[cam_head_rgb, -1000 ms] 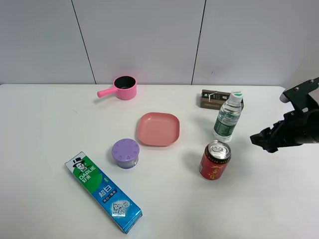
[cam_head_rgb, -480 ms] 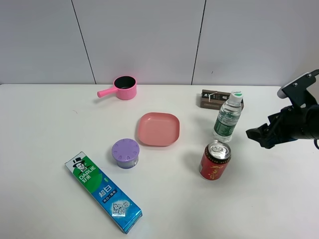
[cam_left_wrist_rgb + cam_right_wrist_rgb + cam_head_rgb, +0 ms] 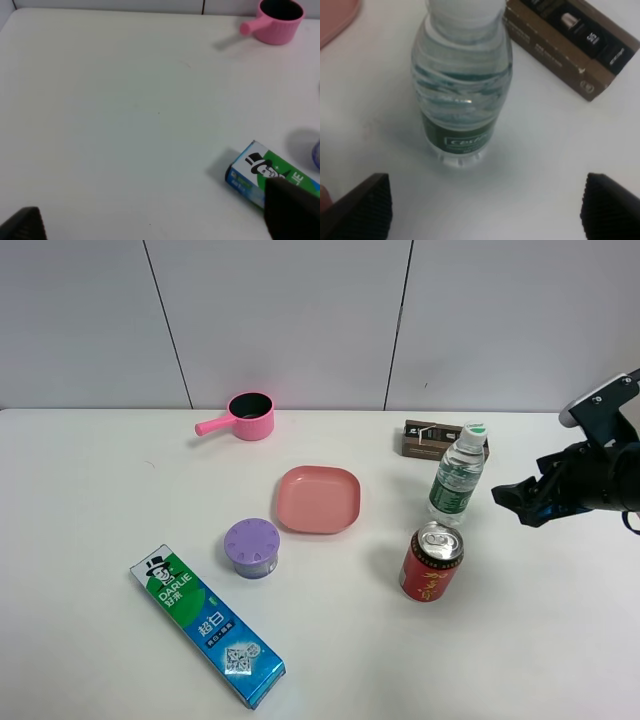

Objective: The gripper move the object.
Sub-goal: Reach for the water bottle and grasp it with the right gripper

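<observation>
My right gripper is set for the clear water bottle. It will close on the middle of the bottle, around the upper edge of its green label (image 3: 456, 483) (image 3: 461, 120).
The clear water bottle (image 3: 458, 478) with a green label and white-green cap stands upright right of the table's middle. My right gripper (image 3: 508, 500) hovers just right of it, apart from it, jaws open and empty. In the right wrist view the bottle (image 3: 462, 85) stands ahead between the two spread fingertips (image 3: 362, 207), and the right gripper (image 3: 487, 212) is short of it. My left gripper (image 3: 157, 222) is open and empty over bare table at the left. It is out of the exterior view.
A red can (image 3: 431, 562) stands just in front of the bottle. A brown box (image 3: 430, 439) lies behind it. A pink plate (image 3: 318, 499), purple tub (image 3: 252, 547), toothpaste box (image 3: 207, 625) and pink pot (image 3: 249, 416) are further left.
My right gripper has moved left toward the bottle and a little farther back on the table. Nothing on the table has moved.
</observation>
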Tool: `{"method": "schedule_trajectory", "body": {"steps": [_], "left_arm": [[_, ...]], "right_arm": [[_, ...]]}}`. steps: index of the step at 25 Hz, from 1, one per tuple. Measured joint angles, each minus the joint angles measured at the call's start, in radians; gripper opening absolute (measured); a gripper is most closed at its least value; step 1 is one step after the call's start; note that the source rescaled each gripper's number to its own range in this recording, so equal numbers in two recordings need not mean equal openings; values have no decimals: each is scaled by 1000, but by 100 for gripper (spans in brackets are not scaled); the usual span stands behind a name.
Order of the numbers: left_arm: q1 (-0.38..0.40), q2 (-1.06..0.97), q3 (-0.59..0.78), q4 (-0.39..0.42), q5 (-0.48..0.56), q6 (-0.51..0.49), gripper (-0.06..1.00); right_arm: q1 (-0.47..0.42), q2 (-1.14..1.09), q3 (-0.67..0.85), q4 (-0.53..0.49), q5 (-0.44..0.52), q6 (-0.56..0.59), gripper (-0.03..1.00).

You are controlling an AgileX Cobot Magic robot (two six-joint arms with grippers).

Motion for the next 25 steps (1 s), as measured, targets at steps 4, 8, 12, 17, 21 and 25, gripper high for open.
{"method": "schedule_trajectory", "body": {"steps": [4,8,12,17,21,25], "left_arm": [[0,0,0,0,0,0,100],[0,0,0,0,0,0,100],[0,0,0,0,0,0,100],[0,0,0,0,0,0,100],[0,0,0,0,0,0,100],[0,0,0,0,0,0,100]], "right_arm": [[0,0,0,47,0,-47,100],[0,0,0,84,0,-75,100],[0,0,0,88,0,-84,100],[0,0,0,91,0,-91,100],[0,0,0,119,0,-123,100],[0,0,0,161,-1,-170,100]]}}
